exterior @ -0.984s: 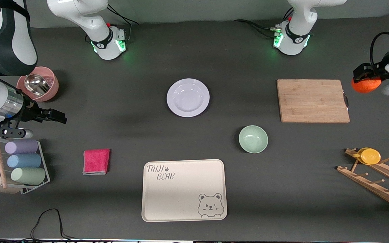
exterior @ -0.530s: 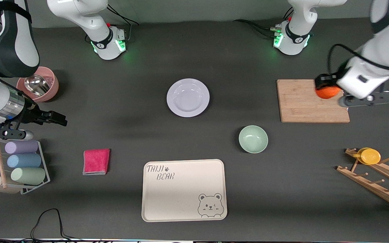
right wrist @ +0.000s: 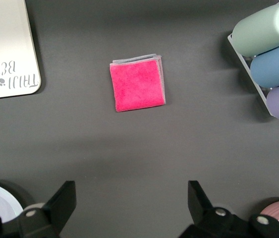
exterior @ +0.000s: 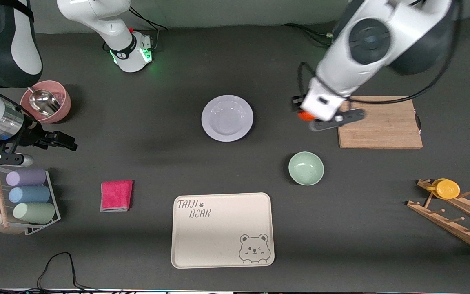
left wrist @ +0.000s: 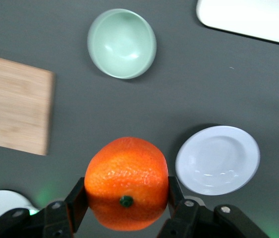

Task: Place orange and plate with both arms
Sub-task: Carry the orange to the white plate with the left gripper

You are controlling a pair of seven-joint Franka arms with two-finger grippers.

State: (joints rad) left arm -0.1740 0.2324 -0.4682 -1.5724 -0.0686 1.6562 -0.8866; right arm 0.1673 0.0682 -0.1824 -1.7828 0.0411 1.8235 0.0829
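Next, my left gripper releases the orange in the shallow middle of the pale lavender plate [exterior: 229, 117] [left wrist: 214, 162]. The orange is still in the air over bare table.
My left gripper [exterior: 301, 109] is shut on the orange [exterior: 305, 116] and holds it in the air over bare table between the plate [exterior: 227, 118] and the cutting board. In the left wrist view the orange [left wrist: 127, 183] sits between both fingers, its dark stem dimple facing the camera, with the plate [left wrist: 217, 159] below and to one side. The pale lavender plate lies empty on the table's middle. My right gripper [exterior: 64, 141] is open and empty, waiting over bare table at the right arm's end; its wrist view shows the spread fingertips [right wrist: 69, 194].
A wooden cutting board [exterior: 377, 121], a mint-green bowl [exterior: 306, 168], a cream bear tray [exterior: 222, 230] and a pink cloth [exterior: 116, 195] lie around. A cup rack [exterior: 25, 195], a pink bowl with spoon [exterior: 46, 101] and a wooden peg rack with yellow cup [exterior: 447, 188] stand at the ends.
My left arm has swung the orange from the table's end over the cutting board to the gap beside the plate. The right gripper has shifted only slightly.
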